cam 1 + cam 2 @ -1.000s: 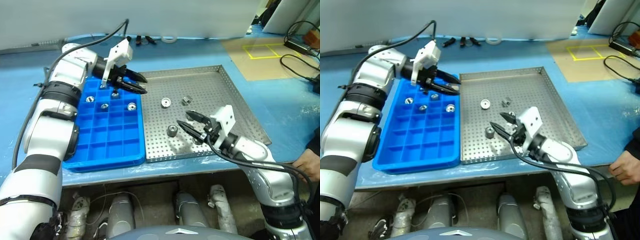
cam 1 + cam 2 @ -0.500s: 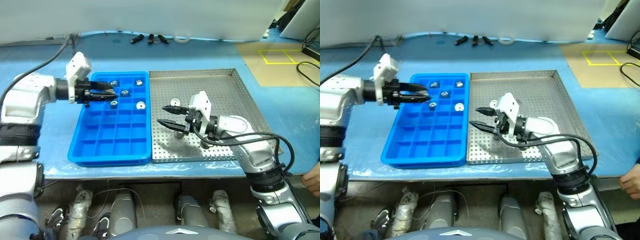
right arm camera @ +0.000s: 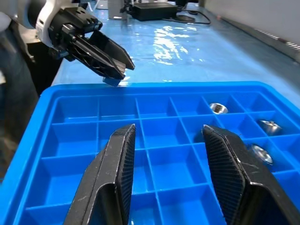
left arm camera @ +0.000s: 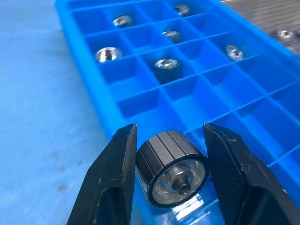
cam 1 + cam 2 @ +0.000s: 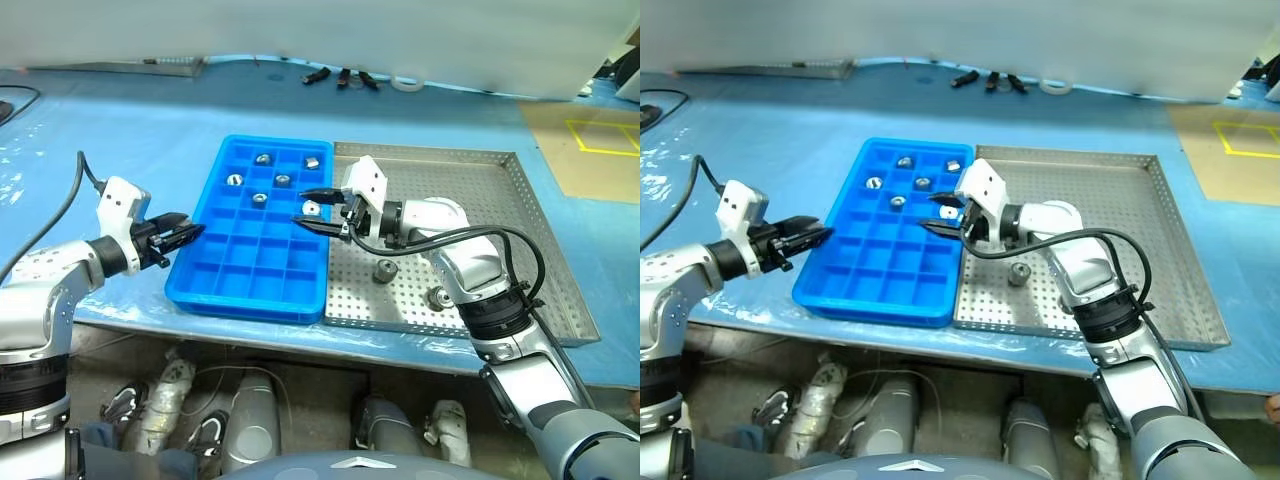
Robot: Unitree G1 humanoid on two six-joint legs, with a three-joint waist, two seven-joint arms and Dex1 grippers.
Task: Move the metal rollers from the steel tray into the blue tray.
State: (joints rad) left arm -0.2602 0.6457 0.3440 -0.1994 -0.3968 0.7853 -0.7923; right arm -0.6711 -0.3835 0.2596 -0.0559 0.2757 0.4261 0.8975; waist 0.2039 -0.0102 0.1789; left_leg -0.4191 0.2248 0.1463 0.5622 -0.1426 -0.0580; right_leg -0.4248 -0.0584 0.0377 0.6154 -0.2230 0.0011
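Observation:
The blue tray is next for my left gripper, which should set the metal roller it holds into an empty compartment there before going to the steel tray for another.
The blue tray (image 5: 245,295) lies left of the steel tray (image 5: 480,200), and several metal rollers (image 5: 263,158) sit in its far compartments. Two more rollers (image 5: 383,270) stand on the steel tray's perforated floor near the front. My left gripper (image 5: 190,233) is at the blue tray's left rim. The left wrist view has it shut on a dark ribbed roller (image 4: 171,164) with a silvery face. My right gripper (image 5: 298,205) hovers over the blue tray's right columns, open, with nothing between its fingers (image 3: 119,173).
Small dark parts (image 5: 340,76) and a white tape ring (image 5: 405,84) lie at the back of the blue-covered table. A cardboard sheet with yellow lines (image 5: 600,140) sits at far right. The table's front edge runs just below both trays.
The camera has swung left. My left gripper drew back from the blue tray's far compartments to its left rim. My right gripper crossed from the steel tray's front to over the blue tray.

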